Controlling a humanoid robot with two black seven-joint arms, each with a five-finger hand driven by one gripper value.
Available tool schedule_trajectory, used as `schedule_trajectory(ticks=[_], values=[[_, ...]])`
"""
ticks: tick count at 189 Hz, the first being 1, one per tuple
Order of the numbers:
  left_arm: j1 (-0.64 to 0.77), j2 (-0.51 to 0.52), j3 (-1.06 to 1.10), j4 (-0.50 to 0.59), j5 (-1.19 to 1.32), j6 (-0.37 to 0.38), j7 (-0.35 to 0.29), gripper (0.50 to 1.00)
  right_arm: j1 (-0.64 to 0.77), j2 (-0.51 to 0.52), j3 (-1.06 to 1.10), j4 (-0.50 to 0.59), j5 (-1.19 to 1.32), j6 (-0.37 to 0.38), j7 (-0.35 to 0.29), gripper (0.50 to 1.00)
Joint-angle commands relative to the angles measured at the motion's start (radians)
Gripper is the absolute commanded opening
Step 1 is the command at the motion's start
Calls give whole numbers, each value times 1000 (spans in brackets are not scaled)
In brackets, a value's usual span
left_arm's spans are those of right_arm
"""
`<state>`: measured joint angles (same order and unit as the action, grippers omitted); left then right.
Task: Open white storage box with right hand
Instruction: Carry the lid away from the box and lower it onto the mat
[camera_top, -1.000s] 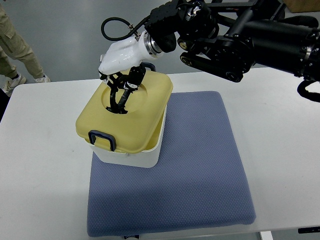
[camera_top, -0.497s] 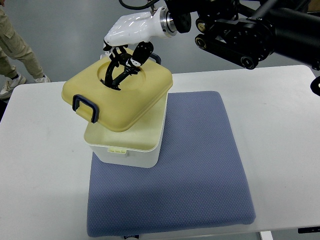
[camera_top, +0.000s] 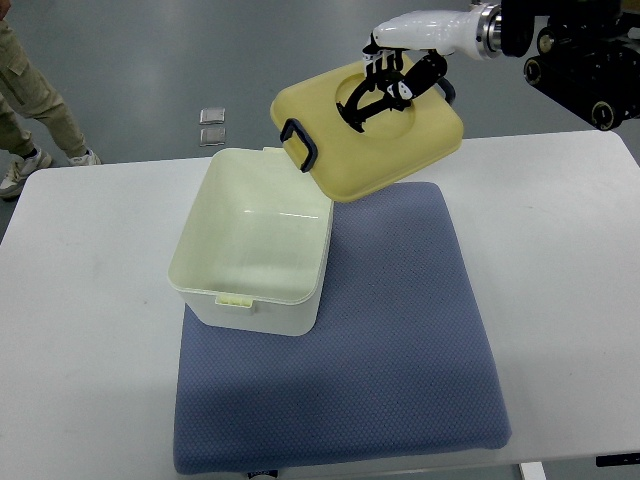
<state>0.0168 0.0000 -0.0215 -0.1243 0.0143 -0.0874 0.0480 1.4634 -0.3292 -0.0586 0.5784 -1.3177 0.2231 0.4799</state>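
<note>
Next, I release the yellow lid from my right gripper on the blue mat's far edge (camera_top: 419, 199) beside the white storage box.
The white storage box (camera_top: 250, 290) stands open on the left part of the blue mat (camera_top: 400, 350), its inside empty. My right hand (camera_top: 392, 80) comes in from the upper right and its fingers are shut on the handle in the middle of the yellow lid (camera_top: 400, 150). It holds the lid in the air, tilted, above the mat's far edge and to the right of the box. A dark blue clip (camera_top: 299, 145) on the lid's left edge hangs near the box's back right corner. The left arm is out of view.
The mat lies on a white table (camera_top: 90, 300). A person's leg (camera_top: 35, 105) shows at the upper left beyond the table. Two small grey squares (camera_top: 212, 126) lie on the floor behind the table.
My right hand has lifted the yellow lid fully off the box and carried it up and to the right. The box now stands open.
</note>
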Motion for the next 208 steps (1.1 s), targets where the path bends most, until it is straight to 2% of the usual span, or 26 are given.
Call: schedule_trajectory(ticks=[1,79,155,208], values=[[0,0,-2,0,-1,0,0,1000,-29,-34,-3,-6,0,-2,0,500],[0,0,-2,-2,-1,0,0,1000,-104,-123,-10,-6,-20,-5,0,500],[0,0,-2,-3,-1,0,0,1000,-163,-108,0,-5,-17,-18,2,500],[0,0,-2,-3,-1,0,0,1000,-172,-56,9,-5,0,-22,6,500]])
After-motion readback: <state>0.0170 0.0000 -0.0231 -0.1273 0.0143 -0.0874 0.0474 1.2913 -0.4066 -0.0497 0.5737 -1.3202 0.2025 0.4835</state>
